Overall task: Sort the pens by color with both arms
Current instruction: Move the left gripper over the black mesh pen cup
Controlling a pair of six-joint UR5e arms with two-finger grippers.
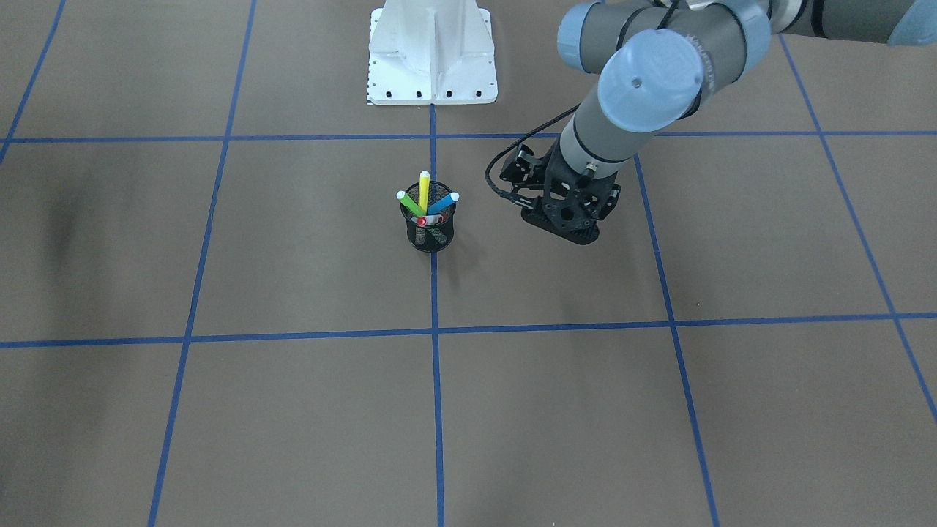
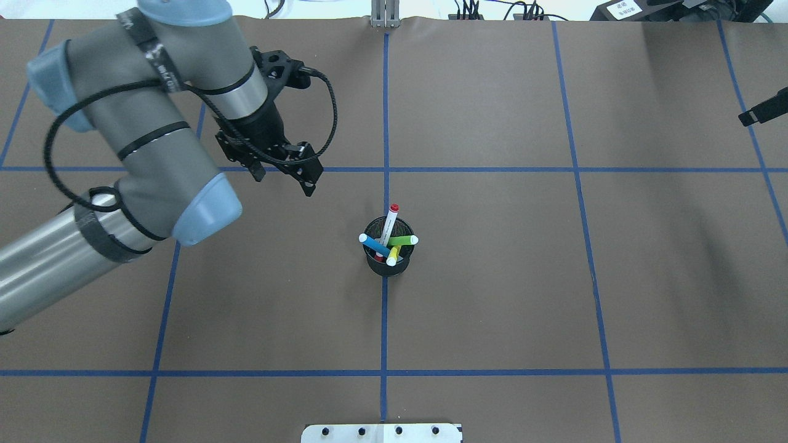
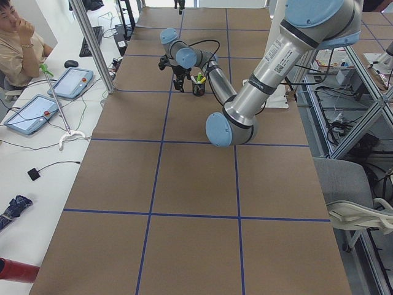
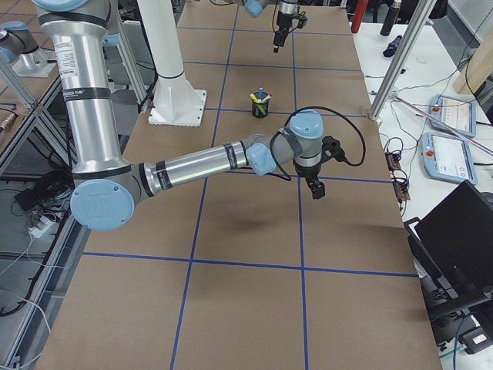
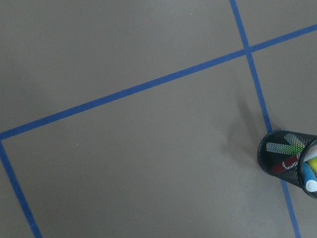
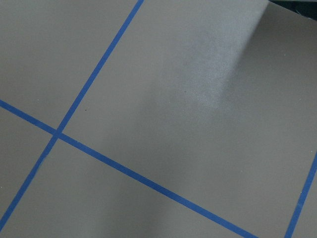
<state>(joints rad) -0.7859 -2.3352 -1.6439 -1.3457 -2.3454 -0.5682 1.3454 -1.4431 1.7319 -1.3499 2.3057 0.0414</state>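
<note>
Next, I move my left gripper to the blue pen's upper end (image 1: 449, 200) (image 5: 310, 182), above the rim of the black mesh cup, and close it there.
Four pens stand in a black mesh cup (image 2: 386, 263) at the table's middle: white-barrelled with red ends (image 2: 389, 223), green (image 2: 403, 240), blue (image 2: 372, 244), yellow (image 2: 393, 255). The front view shows the yellow (image 1: 424, 192), green (image 1: 410, 205) and blue (image 1: 441, 204) pens in the cup (image 1: 430, 236). My left gripper (image 2: 282, 181) hangs open and empty, apart from the cup, to its left and farther from my base; it also shows in the front view (image 1: 567, 223). Its wrist view catches the cup (image 5: 280, 154) at the right edge. My right gripper (image 2: 762, 111) is at the far right edge; I cannot tell its state.
The white mounting pedestal (image 1: 432, 58) stands at the robot's side of the table. Blue tape lines divide the brown surface into squares. An operator (image 3: 18, 43) sits beside a side table with tablets (image 3: 34, 110), along one of the brown table's long sides.
</note>
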